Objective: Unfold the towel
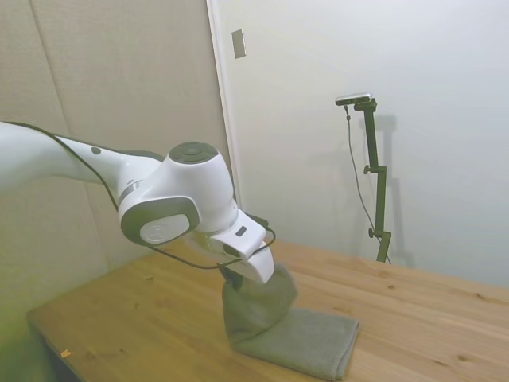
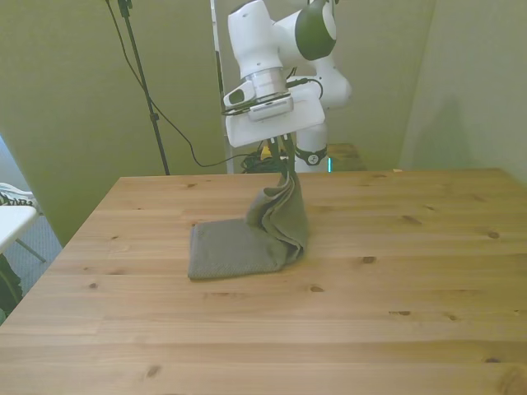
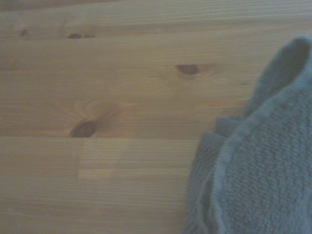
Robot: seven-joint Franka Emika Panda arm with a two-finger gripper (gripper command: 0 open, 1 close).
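Note:
The towel's raised part will be released from my gripper over the bare wood (image 1: pixel 218 309) beside its fold, on the robot arm's side.
The grey-green towel (image 2: pixel 239 248) lies on the wooden table (image 2: pixel 412 288), toward the front view's left of centre. One part of it is pulled up into a hanging peak (image 2: pixel 284 210), while the rest stays flat on the wood. My gripper (image 2: pixel 284 163) is shut on the top of that peak, directly above the flat part's edge on the front view's right. In the side view the towel (image 1: pixel 298 334) rises up under the white wrist housing, which hides the fingers. The wrist view shows a raised fold of the towel (image 3: pixel 263 180) close up, over bare planks.
The table (image 1: pixel 421 310) is bare wood around the towel. A black cable (image 2: pixel 169 123) hangs behind the table's far edge at the front view's left. A white surface (image 2: pixel 12 222) pokes in at that view's left edge.

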